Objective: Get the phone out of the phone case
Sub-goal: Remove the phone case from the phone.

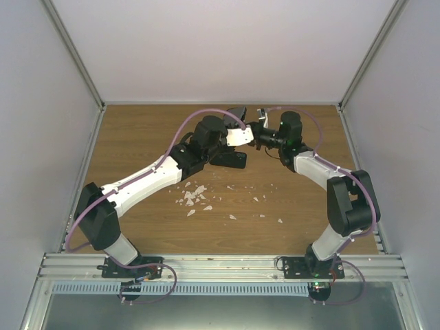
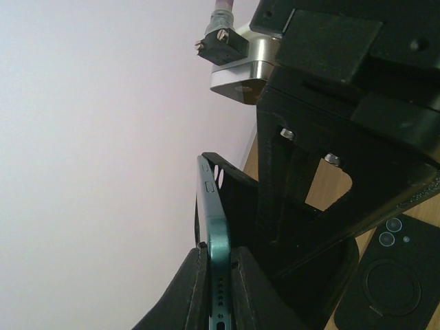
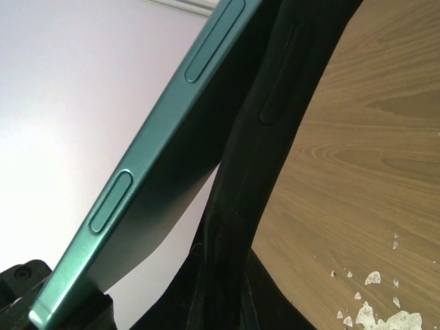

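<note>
My left gripper needs to release the green phone, now held on edge above the table, so that it rests on the table (image 1: 192, 164) next to the black slab, just behind the white crumbs.
My left gripper (image 2: 218, 268) is shut on the bottom end of a green phone (image 2: 214, 227) and holds it on edge above the table. A black phone case (image 2: 237, 196) hangs off the phone's back, partly peeled away. My right gripper (image 3: 237, 282) is shut on the case's side wall (image 3: 258, 158). A gap shows between that wall and the green phone (image 3: 130, 192). In the top view both grippers meet at the back middle, left (image 1: 236, 135) and right (image 1: 260, 130), with the phone and case (image 1: 238, 113) sticking up between them.
A black case-like slab with a ring and two lenses (image 2: 395, 275) lies flat on the wooden table, under the left gripper in the top view (image 1: 232, 160). White crumbs (image 1: 192, 198) are scattered mid-table. White walls enclose the table on three sides.
</note>
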### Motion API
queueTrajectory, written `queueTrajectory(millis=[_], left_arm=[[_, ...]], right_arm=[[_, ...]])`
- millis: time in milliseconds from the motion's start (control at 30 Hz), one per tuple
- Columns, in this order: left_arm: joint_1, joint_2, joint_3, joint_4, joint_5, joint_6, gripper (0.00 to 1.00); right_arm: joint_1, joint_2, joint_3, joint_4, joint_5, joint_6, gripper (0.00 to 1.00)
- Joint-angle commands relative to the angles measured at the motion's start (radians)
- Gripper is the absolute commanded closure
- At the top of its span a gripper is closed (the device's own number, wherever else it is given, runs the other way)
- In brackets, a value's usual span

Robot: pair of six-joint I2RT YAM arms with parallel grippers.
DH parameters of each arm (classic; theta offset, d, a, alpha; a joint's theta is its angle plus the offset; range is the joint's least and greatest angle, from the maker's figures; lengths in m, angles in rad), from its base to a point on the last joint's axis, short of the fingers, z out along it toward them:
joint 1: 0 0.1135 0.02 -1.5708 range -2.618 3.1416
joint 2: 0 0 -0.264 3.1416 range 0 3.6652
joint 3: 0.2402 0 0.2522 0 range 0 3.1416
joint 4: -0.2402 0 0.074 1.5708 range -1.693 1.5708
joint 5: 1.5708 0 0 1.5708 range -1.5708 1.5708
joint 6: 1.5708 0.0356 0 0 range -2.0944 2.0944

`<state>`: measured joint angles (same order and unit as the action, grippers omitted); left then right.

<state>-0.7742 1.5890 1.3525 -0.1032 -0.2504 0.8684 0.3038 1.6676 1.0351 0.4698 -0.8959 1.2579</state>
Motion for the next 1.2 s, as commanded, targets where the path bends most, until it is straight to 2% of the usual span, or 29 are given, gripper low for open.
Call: queueTrajectory(millis=[0,233,467,800,867,1000,1167], left_arm=[[0.021,-0.032,0.035,0.051,0.006,-0.032,1.0],[0.021,-0.014,0.03,0.061,0.011,-0.018,1.0],[0.021,0.01,0.009,0.1,-0.041,0.036,0.88],[0.03,0.044,0.021,0.129,-0.058,0.064,0.83],[0.033,0.047,0.023,0.128,-0.057,0.065,0.84],[0.036,0.033,0.033,0.114,-0.051,0.056,0.99],[0.033,0.007,0.124,-0.029,-0.009,-0.036,1.0]], right_arm=[[0.016,-0.06,0.02,0.043,-0.059,-0.064,1.0],[0.017,-0.073,0.035,0.046,-0.074,-0.077,0.99],[0.028,-0.076,0.046,0.052,-0.091,-0.085,0.99],[0.043,-0.079,0.057,0.057,-0.103,-0.098,1.0],[0.043,-0.08,0.057,0.054,-0.103,-0.099,0.99],[0.042,-0.078,0.053,0.031,-0.093,-0.116,1.0],[0.027,-0.068,0.042,-0.009,-0.069,-0.146,1.0]])
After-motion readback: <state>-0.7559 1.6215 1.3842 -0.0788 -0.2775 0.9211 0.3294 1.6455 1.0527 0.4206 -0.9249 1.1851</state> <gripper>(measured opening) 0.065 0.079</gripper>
